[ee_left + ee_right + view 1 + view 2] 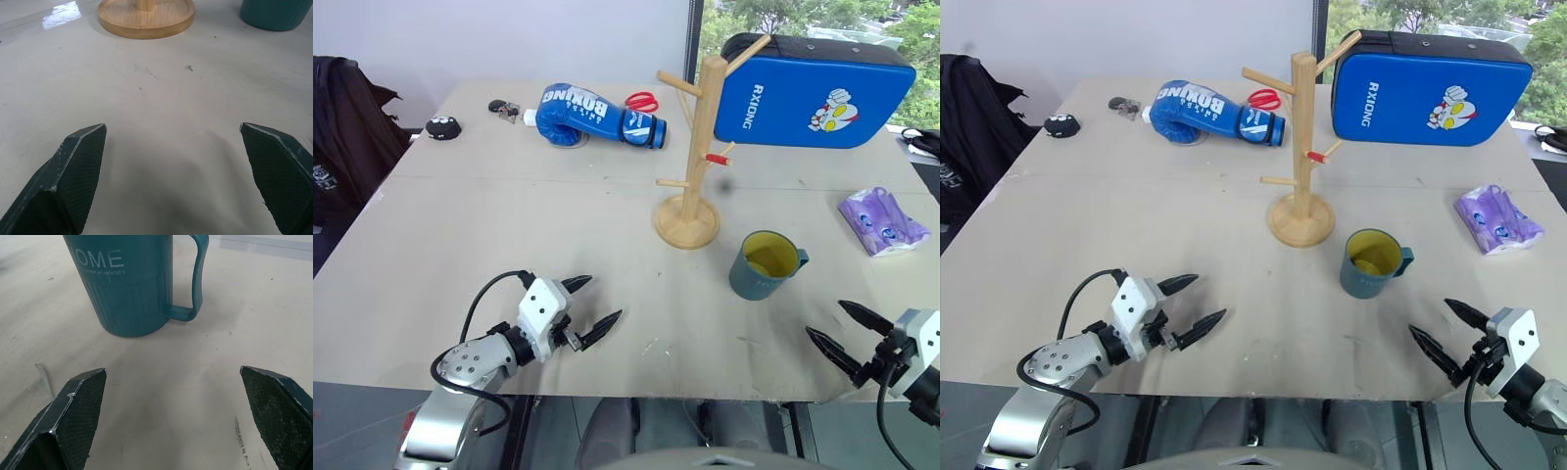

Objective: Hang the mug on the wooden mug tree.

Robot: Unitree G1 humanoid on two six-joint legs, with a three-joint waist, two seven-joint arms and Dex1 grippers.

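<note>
Next, my right gripper grips the lower half of the handle (pixel 804 261) (pixel 197 293) of the teal-blue mug, leaving the mug's body free.
The teal-blue mug (pixel 767 265) with a yellow inside stands upright on the table, its handle turned to the right. Just behind and to its left rises the wooden mug tree (pixel 694 157) on a round base, with angled pegs and one red-tipped. My right gripper (pixel 847 334) hovers open near the front right edge, a short way in front of the mug (pixel 132 284), nothing between its fingers. Over the front left of the table my left gripper (pixel 590 305) is open and empty, pointing toward the tree's base (pixel 145 18).
A blue boxing glove (pixel 592 116) and red scissors (pixel 643 101) lie at the back. A blue strike pad (pixel 813 90) leans at the back right. A purple packet (pixel 882 221) lies at the right. Small dark items (pixel 442 125) sit at the back left.
</note>
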